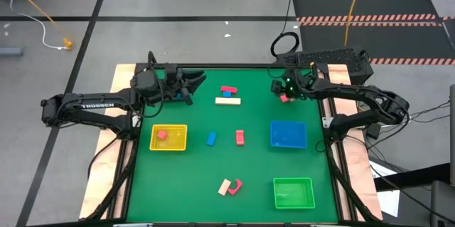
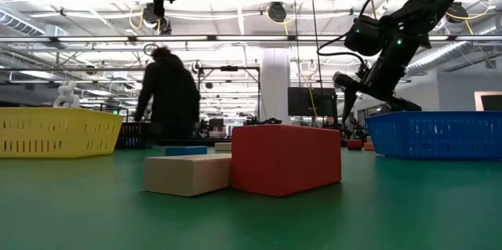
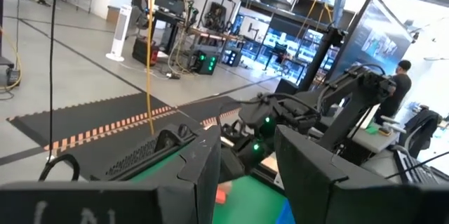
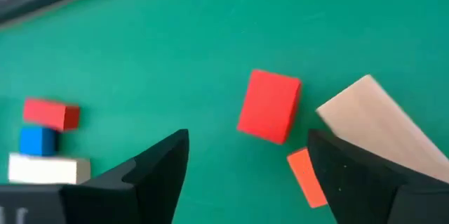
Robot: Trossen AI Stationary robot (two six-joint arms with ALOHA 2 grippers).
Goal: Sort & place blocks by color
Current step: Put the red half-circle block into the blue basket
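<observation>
Next, my right gripper grabs the sides of the red block (image 1: 284, 98) (image 4: 270, 104) that lies past the blue tray, near the table's far edge.
My right gripper (image 1: 283, 90) (image 4: 248, 136) is open and hovers over the table's far right part. Below it lie a red block (image 4: 269, 105), a tan block (image 4: 375, 126) and a small orange-red piece (image 4: 306, 176). My left gripper (image 1: 193, 87) (image 3: 245, 154) is open and raised above the far left part, holding nothing. Far middle: a red block (image 1: 229, 90), a blue block (image 1: 226, 94) and a tan bar (image 1: 227, 101) lie flat together. Mid-table lie a blue block (image 1: 211, 139) and a red block (image 1: 240, 137). Near the front, a tan block (image 2: 188, 173) lies against a red block (image 2: 286, 158).
A yellow tray (image 1: 178, 144) at the left holds one red block (image 1: 162, 135). A blue tray (image 1: 288, 134) stands at the right and a green tray (image 1: 293, 192) at the near right. A person (image 2: 169, 93) stands in the room beyond the table.
</observation>
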